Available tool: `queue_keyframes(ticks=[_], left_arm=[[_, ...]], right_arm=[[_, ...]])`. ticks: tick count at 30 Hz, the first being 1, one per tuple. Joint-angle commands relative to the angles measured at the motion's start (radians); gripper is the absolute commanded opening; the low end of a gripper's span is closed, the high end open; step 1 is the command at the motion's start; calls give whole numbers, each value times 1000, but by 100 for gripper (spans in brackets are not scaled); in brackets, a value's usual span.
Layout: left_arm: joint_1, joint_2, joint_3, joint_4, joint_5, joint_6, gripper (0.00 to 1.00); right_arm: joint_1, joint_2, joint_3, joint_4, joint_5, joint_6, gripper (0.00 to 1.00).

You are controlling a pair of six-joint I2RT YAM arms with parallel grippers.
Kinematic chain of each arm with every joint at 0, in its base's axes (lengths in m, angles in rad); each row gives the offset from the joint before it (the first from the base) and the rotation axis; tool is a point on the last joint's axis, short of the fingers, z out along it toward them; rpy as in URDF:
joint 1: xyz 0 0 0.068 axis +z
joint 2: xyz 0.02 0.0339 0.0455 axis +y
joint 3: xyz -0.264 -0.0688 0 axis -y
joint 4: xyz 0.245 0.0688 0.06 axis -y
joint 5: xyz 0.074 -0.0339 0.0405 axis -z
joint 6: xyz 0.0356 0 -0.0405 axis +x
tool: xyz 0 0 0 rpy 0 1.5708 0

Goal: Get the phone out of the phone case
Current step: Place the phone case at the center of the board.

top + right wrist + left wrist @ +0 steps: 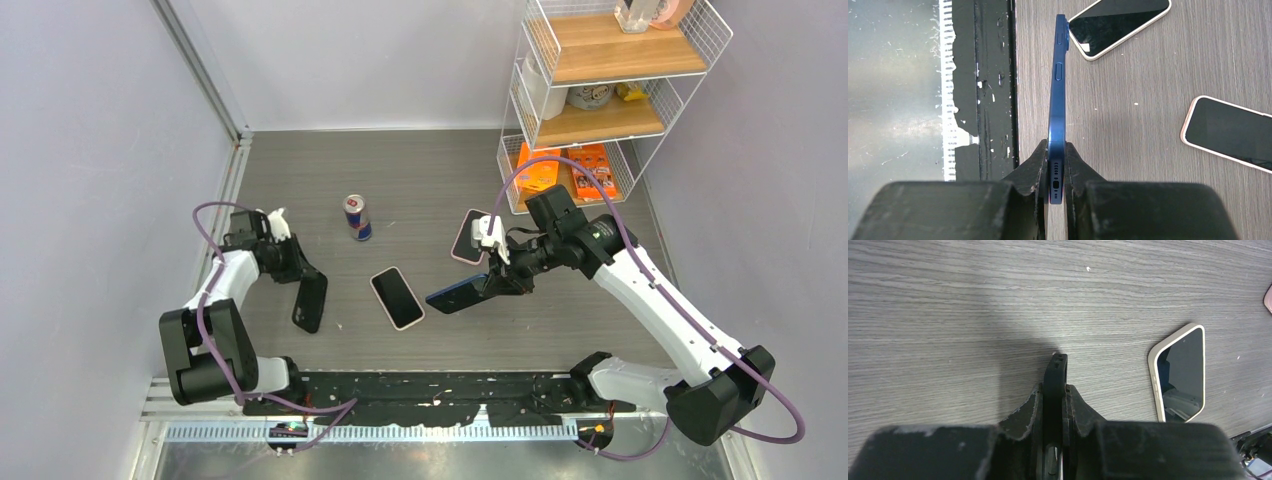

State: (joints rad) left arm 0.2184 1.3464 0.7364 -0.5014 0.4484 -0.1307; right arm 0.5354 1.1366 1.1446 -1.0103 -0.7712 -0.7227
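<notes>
I will use my right gripper to set the bare blue phone down on the table point(475, 308) point(1108, 132), in front of the pink-cased phone. The bare blue phone is held above the table now.
My left gripper point(298, 278) is shut on a black phone case point(311, 302) and holds it on edge over the left of the table. In the left wrist view the thin black case point(1054, 372) stands pinched between my fingers point(1054, 396). My right gripper point(505, 280) is shut on a bare blue phone point(458, 296), held above the table right of centre. In the right wrist view the blue phone point(1057, 95) is seen edge-on, its charging port between my fingers point(1056, 155). Phone and case are apart, one in each gripper.
A phone in a cream case point(397, 297) lies face up at centre, also in the left wrist view point(1182, 371) and the right wrist view point(1118, 22). A pink-cased phone point(468, 236) lies behind it. A can point(357, 217) stands mid-table. A wire shelf point(600, 90) stands back right.
</notes>
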Motion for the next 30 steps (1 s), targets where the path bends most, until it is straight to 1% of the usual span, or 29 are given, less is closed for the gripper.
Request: queue_keyframes(ticks=[1,6,9,11,14,18,22,26,30], left_arm=[[9,19,17,32,3,-11,19],[19,16,13,15,-4,-2,33],[22,14,8,9,-11,-1,45],[26,13,6,2,-19,2,50],[29,6,7,-5,-33,5,56],[31,-21,6,-11,-63,10,61],[33,-72,8,-22,-102,19,67],[33,-135,28,-43,-126,38,76],[33,-194,59,-60,-125,62,85]], right_arm=[[-2,-27,19,46,-27,14,6],[-2,-23,20,46,-26,13,5],[-2,-22,16,49,-24,11,5],[-2,-20,14,51,-23,12,5],[-2,-21,14,52,-21,12,5],[-2,-19,13,50,-2,12,5],[-2,7,23,28,11,-3,5],[-2,55,56,-36,58,-58,5],[-2,141,113,-151,103,-162,5]])
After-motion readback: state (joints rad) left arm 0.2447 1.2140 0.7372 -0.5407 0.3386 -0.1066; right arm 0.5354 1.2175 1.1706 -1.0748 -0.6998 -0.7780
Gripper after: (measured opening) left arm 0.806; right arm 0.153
